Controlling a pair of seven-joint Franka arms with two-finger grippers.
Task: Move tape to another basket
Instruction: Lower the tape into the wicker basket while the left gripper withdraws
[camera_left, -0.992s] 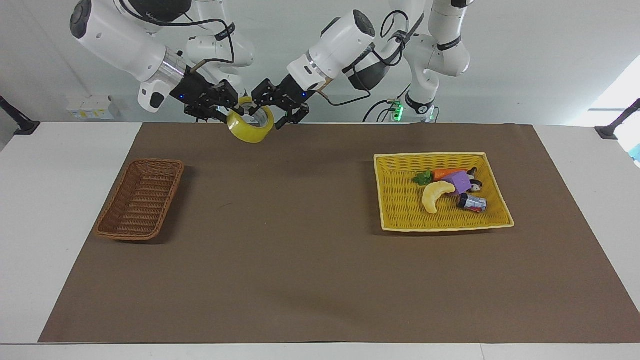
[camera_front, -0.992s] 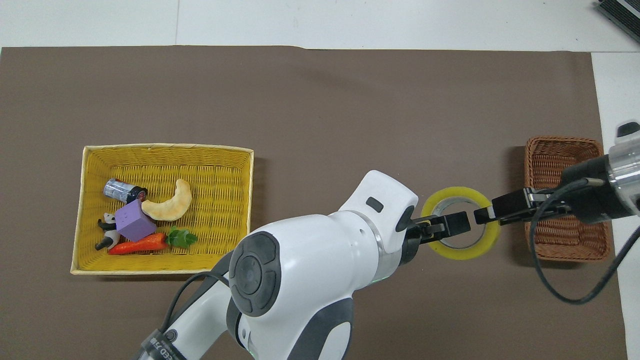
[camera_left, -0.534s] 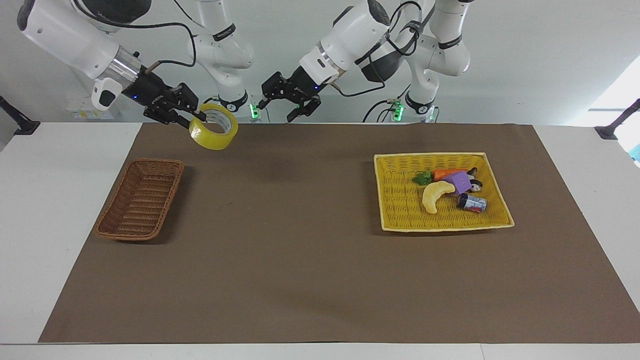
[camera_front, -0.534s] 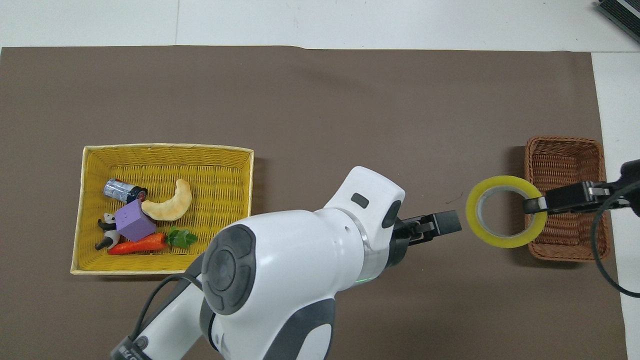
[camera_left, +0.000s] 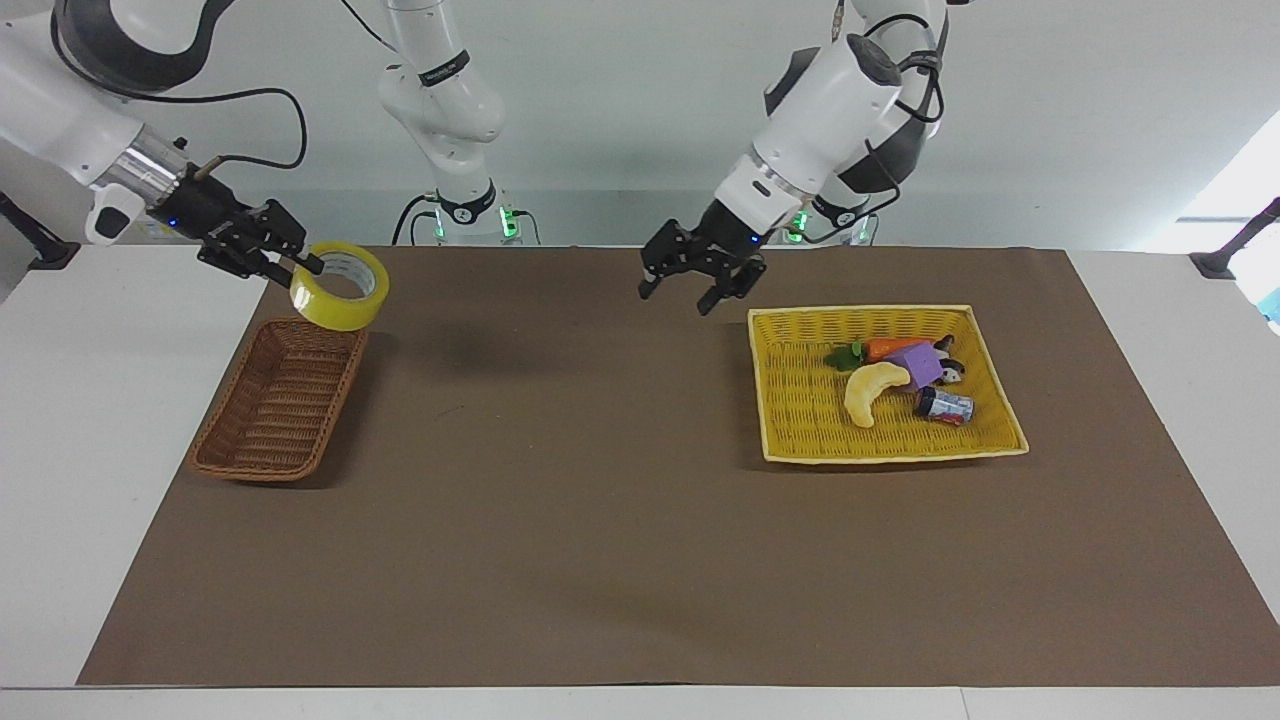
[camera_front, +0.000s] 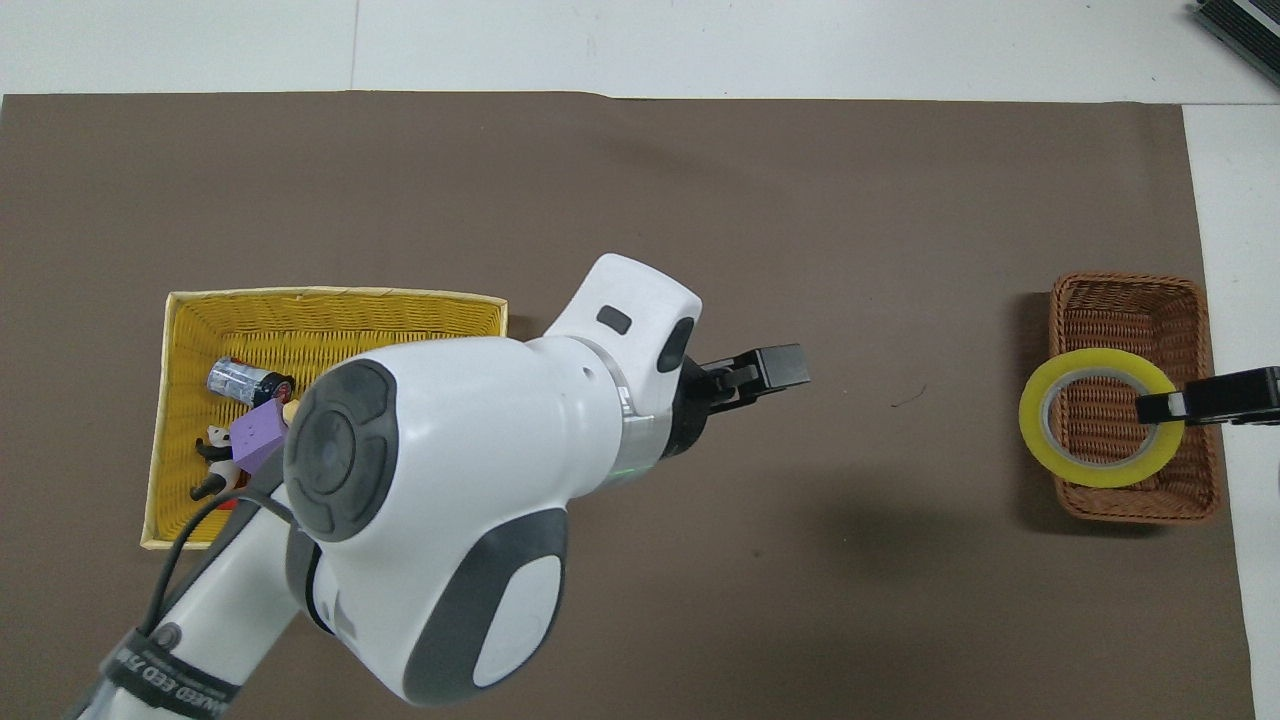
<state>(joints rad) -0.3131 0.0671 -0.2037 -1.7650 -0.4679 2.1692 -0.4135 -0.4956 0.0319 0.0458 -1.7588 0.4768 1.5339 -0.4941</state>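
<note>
My right gripper is to set the yellow tape roll down in the middle of the dark brown wicker basket (camera_front: 1144, 388).
The yellow tape roll (camera_left: 331, 309) hangs in the air over the end of the dark brown wicker basket (camera_left: 275, 415) that is nearer to the robots. My right gripper (camera_left: 300, 263) is shut on the roll's rim. In the overhead view the tape (camera_front: 1040, 440) covers part of the brown basket (camera_front: 1125, 305), with the right gripper (camera_front: 1152, 407) reaching in from the edge. My left gripper (camera_left: 695, 291) is open and empty, raised over the mat beside the yellow basket's corner; it also shows in the overhead view (camera_front: 785, 366).
The bright yellow basket (camera_left: 800, 405) toward the left arm's end holds a banana toy (camera_left: 872, 392), a purple block (camera_left: 920, 363), a carrot (camera_left: 892, 347) and a small can (camera_left: 946, 406). In the overhead view the left arm covers part of the yellow basket (camera_front: 330, 320).
The right gripper carried the tape from the left gripper's reach to over the brown basket. The left gripper, which had let go, drew back toward the yellow basket.
</note>
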